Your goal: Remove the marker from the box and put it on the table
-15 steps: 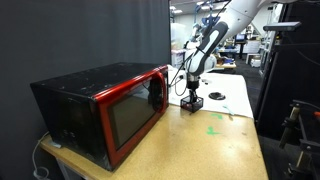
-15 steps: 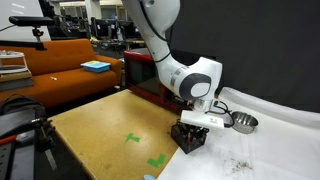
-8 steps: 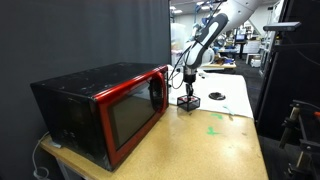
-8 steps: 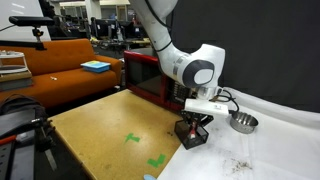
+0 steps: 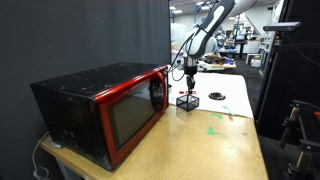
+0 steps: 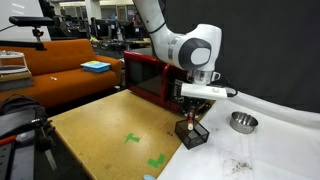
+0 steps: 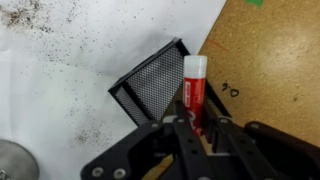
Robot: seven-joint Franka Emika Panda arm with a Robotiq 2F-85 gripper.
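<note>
My gripper will let go of the red marker on the bare wood (image 5: 204, 118) (image 7: 272, 23) between the black mesh box and the green tape.
My gripper (image 7: 192, 128) is shut on a red marker with a white cap (image 7: 194, 85) and holds it level, crosswise in the fingers, lifted above the small black mesh box (image 7: 153, 85). In both exterior views the gripper (image 5: 189, 72) (image 6: 197, 103) hangs a short way over the box (image 5: 187, 101) (image 6: 193, 133), which stands on the wooden table (image 6: 100, 135) at the edge of the white cloth (image 7: 70, 60). The marker (image 6: 194, 115) lies crosswise between the fingers, just above the box rim.
A red and black microwave (image 5: 100, 108) stands on the table beside the box. A small metal bowl (image 6: 241, 122) sits on the white cloth. Green tape marks (image 6: 145, 150) lie on the wood. An orange sofa (image 6: 60, 65) stands beyond the table.
The gripper has risen from the box, taking the marker up out of it. The box has stayed in place.
</note>
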